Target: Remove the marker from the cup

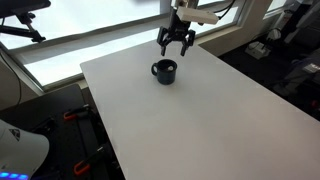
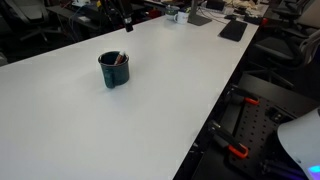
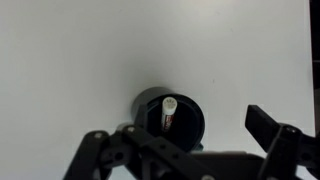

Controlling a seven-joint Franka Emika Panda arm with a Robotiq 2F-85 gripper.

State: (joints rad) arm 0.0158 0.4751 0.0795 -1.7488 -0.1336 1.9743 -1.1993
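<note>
The marker's pale upper end [image 1: 170, 67] [image 3: 169, 105] at the dark teal cup's opening is next, and my gripper should go down to it and close there.
The cup [image 1: 164, 71] is a small dark teal mug standing upright on the white table [image 1: 190, 120]; it shows in both exterior views [image 2: 114, 71] and from above in the wrist view [image 3: 172, 118]. The marker [image 3: 167, 113] stands inside it, leaning on the wall, its pale end up and a red and white label on its barrel; it also shows in an exterior view [image 2: 120, 58]. My gripper [image 1: 176, 42] hangs open and empty above and just behind the cup. In the wrist view its fingers [image 3: 190, 150] spread wide on either side of the cup.
The table's edges drop to the floor on both sides. Windows run behind the table [image 1: 90, 25]. A keyboard [image 2: 233, 30] and small items lie at the table's far end, with office chairs and desks beyond.
</note>
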